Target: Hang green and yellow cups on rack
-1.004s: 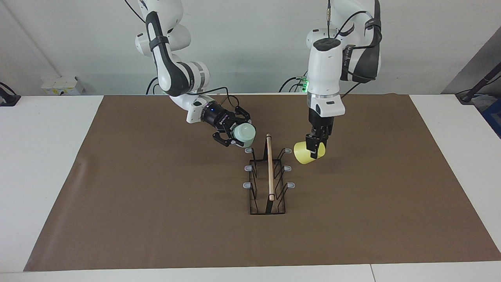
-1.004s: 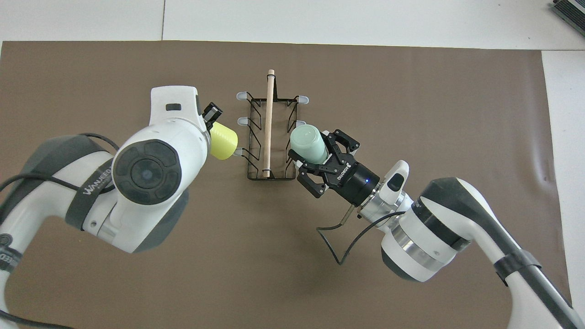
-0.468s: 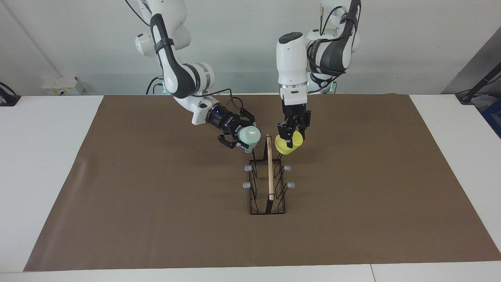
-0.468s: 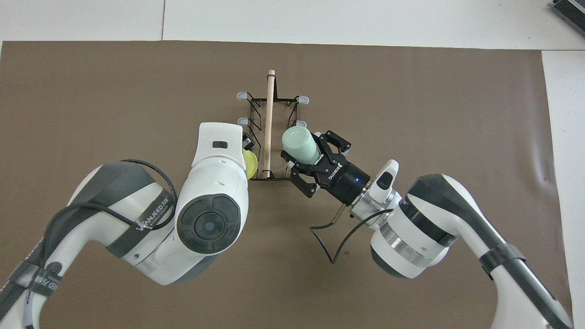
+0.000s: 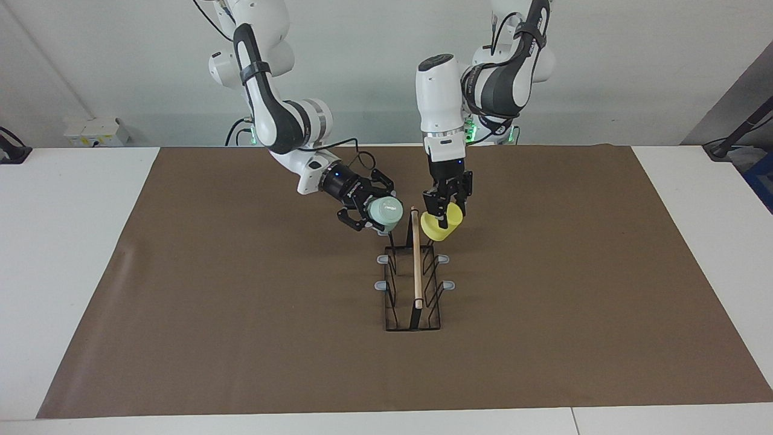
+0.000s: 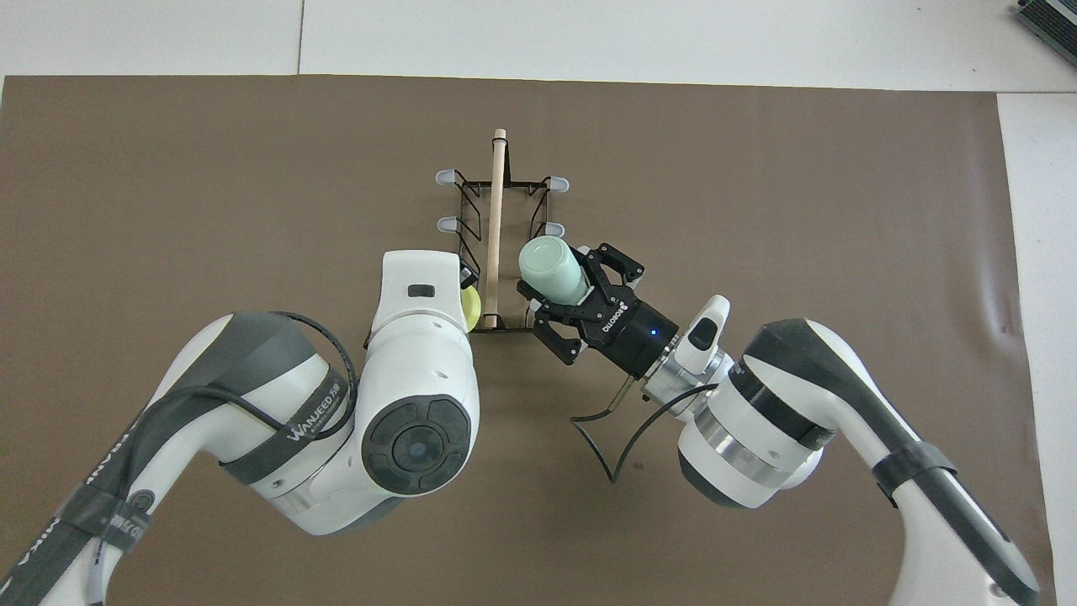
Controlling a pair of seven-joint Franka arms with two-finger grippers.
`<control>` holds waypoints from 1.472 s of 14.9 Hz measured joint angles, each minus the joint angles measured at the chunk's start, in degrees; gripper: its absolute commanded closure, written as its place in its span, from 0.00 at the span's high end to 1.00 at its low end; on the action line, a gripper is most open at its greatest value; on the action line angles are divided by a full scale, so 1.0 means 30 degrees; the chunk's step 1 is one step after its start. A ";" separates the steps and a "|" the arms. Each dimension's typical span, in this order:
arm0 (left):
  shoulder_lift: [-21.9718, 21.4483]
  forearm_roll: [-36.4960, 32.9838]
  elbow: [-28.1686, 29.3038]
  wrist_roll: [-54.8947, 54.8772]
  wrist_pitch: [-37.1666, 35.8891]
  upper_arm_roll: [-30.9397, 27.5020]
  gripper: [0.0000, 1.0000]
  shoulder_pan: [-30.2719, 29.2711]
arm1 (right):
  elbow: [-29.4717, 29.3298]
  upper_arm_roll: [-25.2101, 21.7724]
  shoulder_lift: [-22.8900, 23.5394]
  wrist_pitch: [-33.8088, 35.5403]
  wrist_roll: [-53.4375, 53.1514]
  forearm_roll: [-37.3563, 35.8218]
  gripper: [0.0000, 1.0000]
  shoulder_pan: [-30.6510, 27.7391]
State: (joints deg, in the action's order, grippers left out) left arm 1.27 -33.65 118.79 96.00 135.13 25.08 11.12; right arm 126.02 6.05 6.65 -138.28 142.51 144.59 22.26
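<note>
My right gripper is to let go of the pale green cup on the rack's nearest peg [image 6: 542, 291], across the wooden rod from the yellow cup.
The black wire rack [image 5: 413, 284] [image 6: 498, 244] with its wooden rod stands mid-table. My right gripper [image 5: 375, 214] [image 6: 562, 286] is shut on the pale green cup [image 5: 385, 211] [image 6: 551, 269], held tilted over the rack's nearest prong on the right arm's side. My left gripper [image 5: 445, 212] is shut on the yellow cup [image 5: 441, 225] [image 6: 470, 308], which hangs tilted over the nearest prong on the left arm's side. In the overhead view the left wrist hides most of that cup and its gripper.
A brown mat [image 5: 241, 314] covers the table's middle, with white table [image 5: 60, 241] at both ends. The rack's other grey-tipped prongs [image 5: 383, 260] stand bare.
The left arm swung the yellow cup in toward the rack, over its nearest prong. The right gripper edged the green cup slightly closer to the rack.
</note>
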 measured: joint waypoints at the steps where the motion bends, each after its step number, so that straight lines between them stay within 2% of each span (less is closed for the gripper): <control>1: 0.0001 -0.0011 0.0129 0.0017 0.0191 0.0004 0.00 0.0000 | -0.0005 -0.0001 0.0051 -0.0027 0.0199 0.0000 0.00 0.0000; 4: 0.0000 -0.0049 0.0456 0.0057 0.0692 0.0021 0.00 -0.0001 | -0.0027 -0.0004 0.0087 -0.0128 0.0575 0.0000 0.00 0.0000; 7: 0.0004 -0.0066 0.0561 0.0060 0.0907 0.0041 0.36 -0.0001 | -0.0048 -0.0004 0.0088 -0.0145 0.0609 0.0000 0.00 0.0002; 9: 0.0011 -0.0070 0.0570 0.0082 0.0957 0.0051 0.52 -0.0001 | -0.0064 0.0004 0.0140 -0.0145 0.0631 0.0000 0.00 0.0082; 11: 0.0016 -0.0070 0.0564 0.0310 0.0975 0.0053 0.93 -0.0001 | -0.0191 0.0011 0.0333 -0.0121 0.0781 0.0215 0.00 0.0294; 12: 0.0033 -0.0066 0.0552 0.0402 0.0975 0.0074 1.00 -0.0001 | -0.0302 0.0014 0.0459 -0.0065 0.0909 0.0269 0.00 0.0349; 17: 0.0057 -0.0062 0.0270 0.0733 0.0853 0.0224 1.00 -0.0012 | -0.0548 -0.0016 0.0954 0.0027 0.1470 0.0325 0.00 0.0379; 22: 0.0025 0.0020 -0.0818 0.0363 -0.0182 -0.0144 1.00 -0.0085 | -0.0547 -0.0035 0.1758 0.0853 0.2461 0.0348 0.00 0.0356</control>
State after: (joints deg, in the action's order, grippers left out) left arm 1.35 -33.59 116.34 97.09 134.59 24.65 10.87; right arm 124.37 5.94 11.92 -135.72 149.90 145.63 23.33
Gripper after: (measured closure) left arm 0.000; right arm 0.308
